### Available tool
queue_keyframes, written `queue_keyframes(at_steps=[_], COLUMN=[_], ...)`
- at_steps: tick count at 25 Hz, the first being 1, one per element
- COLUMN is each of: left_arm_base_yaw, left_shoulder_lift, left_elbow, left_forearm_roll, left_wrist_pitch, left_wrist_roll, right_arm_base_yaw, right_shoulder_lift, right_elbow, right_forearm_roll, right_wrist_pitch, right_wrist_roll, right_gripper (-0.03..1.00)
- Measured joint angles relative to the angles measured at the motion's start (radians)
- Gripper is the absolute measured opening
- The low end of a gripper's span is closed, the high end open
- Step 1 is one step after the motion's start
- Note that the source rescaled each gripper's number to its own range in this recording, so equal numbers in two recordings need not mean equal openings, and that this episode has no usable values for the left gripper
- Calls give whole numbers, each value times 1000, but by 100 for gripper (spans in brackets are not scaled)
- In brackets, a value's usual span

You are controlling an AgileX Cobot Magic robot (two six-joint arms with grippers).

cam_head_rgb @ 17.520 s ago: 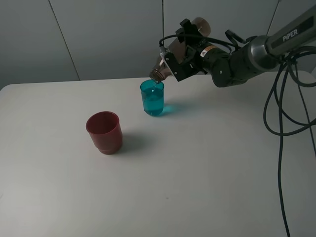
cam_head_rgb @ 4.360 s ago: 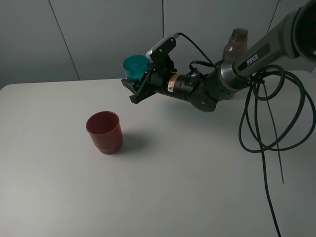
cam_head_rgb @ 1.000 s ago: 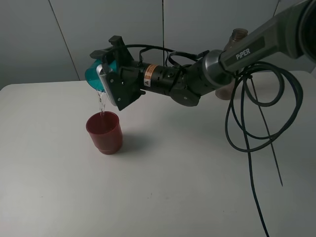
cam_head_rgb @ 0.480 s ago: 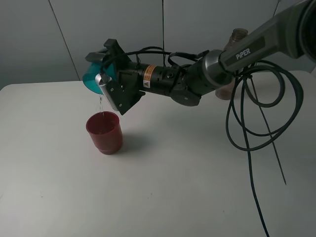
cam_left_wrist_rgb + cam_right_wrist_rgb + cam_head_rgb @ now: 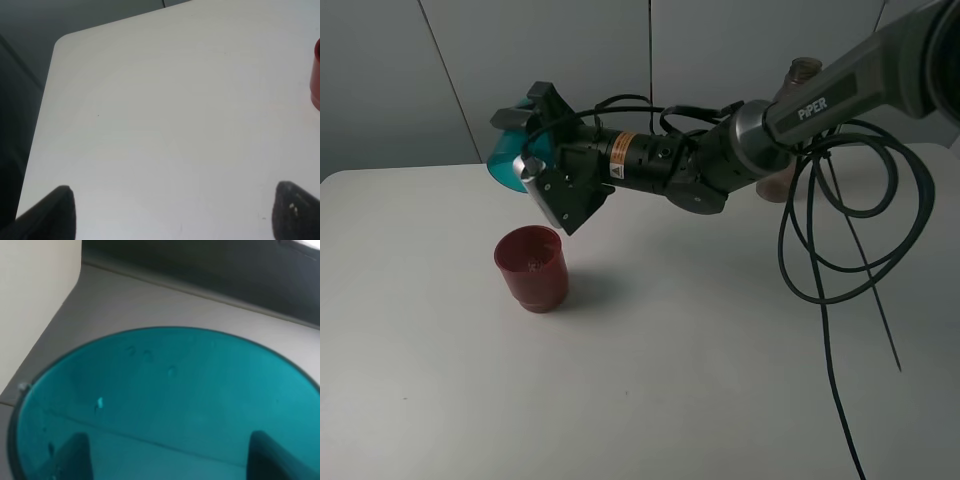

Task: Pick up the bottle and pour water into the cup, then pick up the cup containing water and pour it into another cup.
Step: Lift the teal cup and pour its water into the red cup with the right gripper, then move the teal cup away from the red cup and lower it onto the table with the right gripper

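Next, my right hand releases the teal cup on the table (image 5: 651, 222) between the dark-red cup and the grey-brown bottle.
My right gripper (image 5: 536, 158) is shut on the teal cup (image 5: 503, 168) and holds it tipped on its side, mouth down and to the left, above the dark-red cup (image 5: 531, 268). No stream of water shows between them. In the right wrist view the teal cup (image 5: 165, 405) fills the frame between my fingertips (image 5: 72, 456). The red cup stands upright on the table; its edge shows in the left wrist view (image 5: 316, 75). The grey-brown bottle (image 5: 803, 72) stands at the back right, mostly hidden behind the right arm. My left gripper (image 5: 175, 215) is open and empty over bare table.
The white table (image 5: 700, 370) runs to a rounded far-left corner (image 5: 62, 42). Black cables (image 5: 840, 260) hang from the right arm over the table's right side. A grey wall stands behind the table.
The right gripper has tipped the teal cup a little further and kept it at about the same height. The stream of water falling into the red cup thinned and then stopped.
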Motion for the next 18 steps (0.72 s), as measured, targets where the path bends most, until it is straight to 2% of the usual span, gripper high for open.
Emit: queue_keyframes(at_steps=[3, 6, 10, 13, 16, 18], left_arm_base_yaw=[0, 0, 0, 0, 0, 0], left_shoulder_lift=[0, 0, 0, 0, 0, 0], left_elbow=[0, 0, 0, 0, 0, 0], left_forearm_roll=[0, 0, 0, 0, 0, 0], left_wrist_pitch=[0, 0, 0, 0, 0, 0], left_wrist_roll=[0, 0, 0, 0, 0, 0], right_arm_base_yaw=[2, 6, 8, 10, 8, -4], right_shoulder_lift=[0, 0, -14, -45, -68, -72], right_elbow=[0, 0, 0, 0, 0, 0], right_forearm_roll=[-2, -2, -2, 1, 36, 62], right_wrist_pitch=[0, 0, 32, 139, 205, 218], right_wrist_roll=[88, 275, 678, 1044, 1412, 1576], right_gripper=[2, 2, 2, 2, 2, 2])
